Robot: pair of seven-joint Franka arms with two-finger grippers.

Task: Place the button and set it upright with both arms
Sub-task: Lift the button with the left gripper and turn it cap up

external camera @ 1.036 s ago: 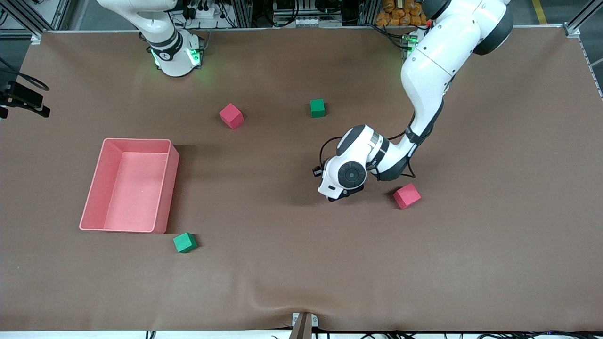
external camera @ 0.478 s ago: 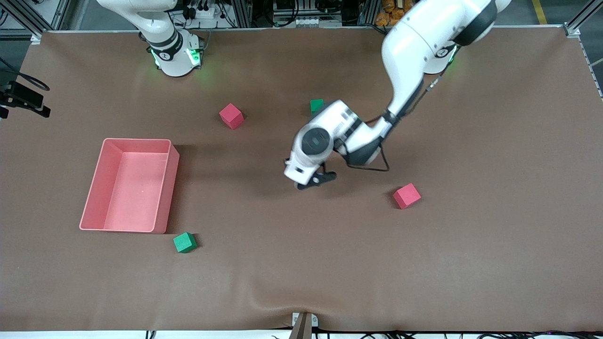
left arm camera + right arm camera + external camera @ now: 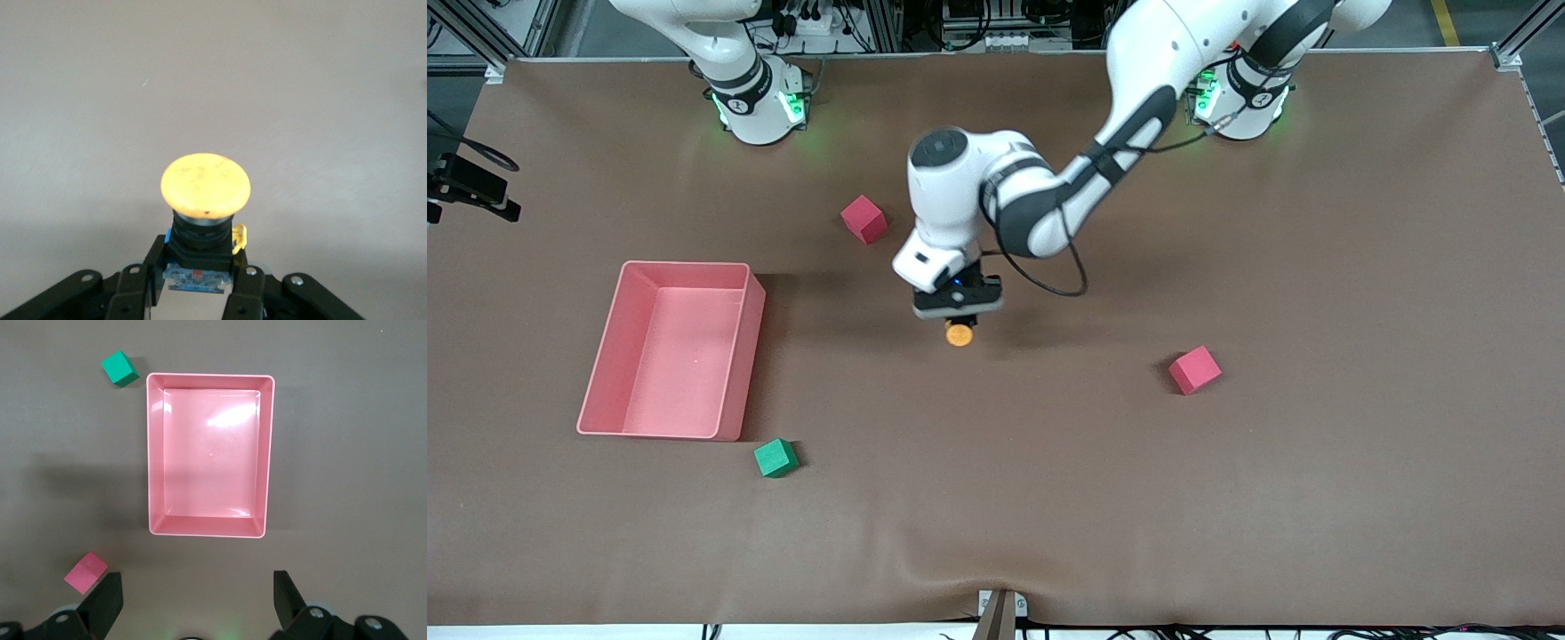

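Note:
The robot's left gripper should release the button on the brown table (image 3: 909,316) in front of the pink cube that is nearest the bin.
My left gripper (image 3: 958,318) is shut on the button (image 3: 959,334) and holds it over the middle of the table. In the left wrist view the black fingers (image 3: 137,293) clamp the button's dark body, and its round orange cap (image 3: 205,186) sticks out past the fingertips. That view's left gripper (image 3: 193,283) has only bare brown table in front of it. My right arm (image 3: 738,80) waits at its base. My right gripper (image 3: 195,600) is open and empty, high over the table, and shows partly at the front view's left edge.
A pink bin (image 3: 685,265) stands toward the right arm's end and also shows in the right wrist view (image 3: 210,453). A green cube (image 3: 775,458) lies near its front corner. One pink cube (image 3: 863,219) lies near the left arm's wrist, another (image 3: 1194,370) toward the left arm's end.
My left arm has lifted from beside the pink cube at its own end and swung toward the middle. The button's orange cap now shows, and the arm hides a second green cube.

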